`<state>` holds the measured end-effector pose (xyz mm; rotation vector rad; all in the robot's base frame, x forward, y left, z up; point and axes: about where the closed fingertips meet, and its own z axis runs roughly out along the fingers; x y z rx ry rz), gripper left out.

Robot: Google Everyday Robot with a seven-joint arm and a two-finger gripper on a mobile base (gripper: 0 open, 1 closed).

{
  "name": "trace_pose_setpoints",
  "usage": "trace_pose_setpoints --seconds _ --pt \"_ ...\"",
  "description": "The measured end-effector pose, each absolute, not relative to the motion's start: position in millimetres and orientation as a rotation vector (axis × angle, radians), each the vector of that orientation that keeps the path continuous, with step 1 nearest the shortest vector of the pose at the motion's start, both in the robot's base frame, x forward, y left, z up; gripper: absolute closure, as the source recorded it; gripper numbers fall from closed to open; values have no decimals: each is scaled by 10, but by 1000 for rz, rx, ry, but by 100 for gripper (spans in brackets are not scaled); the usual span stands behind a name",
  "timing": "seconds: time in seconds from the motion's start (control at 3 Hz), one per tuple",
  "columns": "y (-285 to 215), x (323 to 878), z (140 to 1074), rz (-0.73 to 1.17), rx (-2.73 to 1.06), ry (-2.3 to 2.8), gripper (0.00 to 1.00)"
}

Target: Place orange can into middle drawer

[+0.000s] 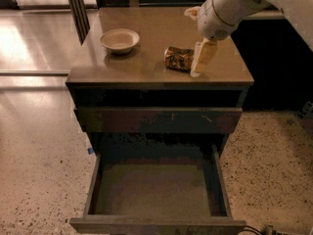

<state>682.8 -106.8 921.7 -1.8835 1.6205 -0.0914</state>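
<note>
My gripper is due over the middle of the orange can (pixel 183 59) next. Next, I close it there, so that both of the can's ends stick out.
The orange can (pixel 177 58) lies on its side on the cabinet top (pixel 146 67), right of centre; it is dented, golden-orange with dark patterning. My gripper (pixel 198 63) reaches down from the upper right on the white arm (pixel 230 6) and sits right beside the can's right end, close to or touching it. The middle drawer (pixel 156 190) is pulled out below, a shallow dark tray with nothing on its floor.
A pale round bowl (pixel 120 39) stands on the cabinet top to the left of the can. A shut drawer front with small light scratch marks (pixel 156 119) sits above the pulled-out drawer. Speckled floor (pixel 39 170) surrounds the cabinet.
</note>
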Motion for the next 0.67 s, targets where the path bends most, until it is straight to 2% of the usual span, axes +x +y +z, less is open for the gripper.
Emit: trace_pose_setpoints --seconds 0.33,0.67 --pt "-1022 7251 8989 -69 -1917 1748 0" --pt "-1015 7271 8954 -63 -1920 1753 0"
